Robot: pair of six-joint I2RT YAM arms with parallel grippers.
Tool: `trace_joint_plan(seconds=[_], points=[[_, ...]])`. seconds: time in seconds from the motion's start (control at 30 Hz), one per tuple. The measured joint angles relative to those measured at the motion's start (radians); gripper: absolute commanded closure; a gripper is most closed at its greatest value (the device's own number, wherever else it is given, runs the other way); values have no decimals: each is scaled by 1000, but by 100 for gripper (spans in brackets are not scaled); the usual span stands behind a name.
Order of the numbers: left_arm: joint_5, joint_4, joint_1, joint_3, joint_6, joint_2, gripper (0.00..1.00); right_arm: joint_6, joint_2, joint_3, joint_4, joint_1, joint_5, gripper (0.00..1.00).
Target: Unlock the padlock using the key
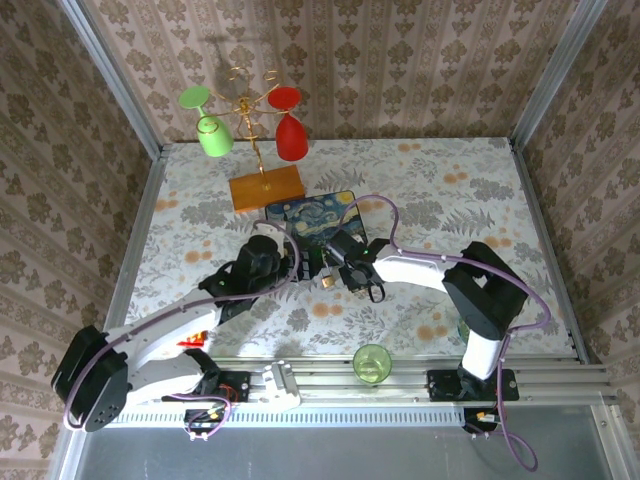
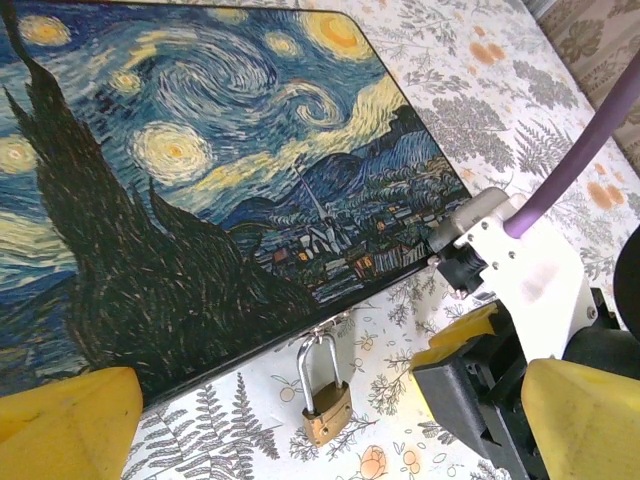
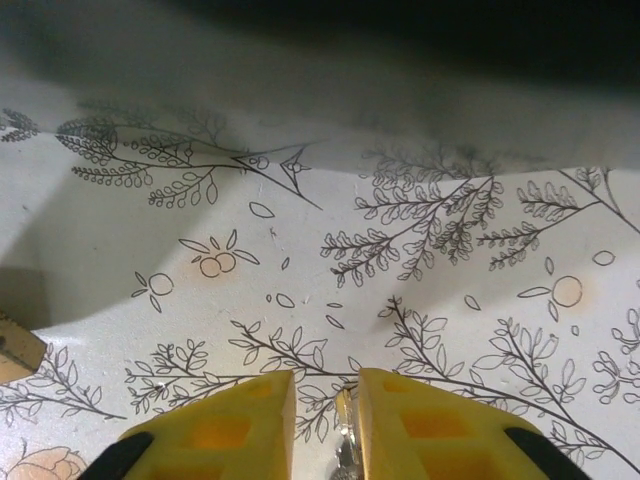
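The key's blade lies between my right gripper's fingers, so my right gripper needs to open, take the key farther back (image 3: 346, 462), and offer the blade to my left gripper.
The small brass padlock (image 2: 327, 408) lies on the floral tabletop, its silvery shackle hooked through the clasp of the dark blue painted box (image 2: 200, 180). My left gripper (image 2: 322, 440) is open wide, held well above the table, away from the padlock and not touching it. From above, the padlock (image 1: 327, 282) sits at the box's (image 1: 315, 222) near edge between my left gripper (image 1: 298, 266) and right gripper (image 1: 338, 270). My right gripper (image 3: 325, 400) hangs low over the table with its jaws slightly parted. The thin silvery key (image 3: 346, 440) rests against its right finger, with a gap to the left finger. A brass corner of the padlock (image 3: 14, 346) shows at the left edge.
A gold rack (image 1: 255, 120) with green and red glasses stands on an orange base (image 1: 265, 188) behind the box. A green cup (image 1: 371, 362) sits by the near rail. The right arm's white link (image 2: 525, 270) and purple cable (image 2: 590, 140) are close to the right of the padlock.
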Motion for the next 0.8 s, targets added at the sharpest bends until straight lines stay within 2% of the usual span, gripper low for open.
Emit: trace_joint_plan(seconds=[0.07,0.1,0.3,0.47,0.8], points=[[3,2,7,-5,3,-10,1,16,-24,-3,-11,0,0,60],[5,2,12,-7,3,-12,1,24,-42,-11,-13,0,1,59],[27,18,12,-14,4,-12,2,51,-157,-111,-16,-10,-6,60],[45,39,12,-18,3,-8,2,71,-146,-132,-6,-24,-36,60],[49,51,12,-32,-1,-7,2,97,-109,-161,44,-27,-61,66]])
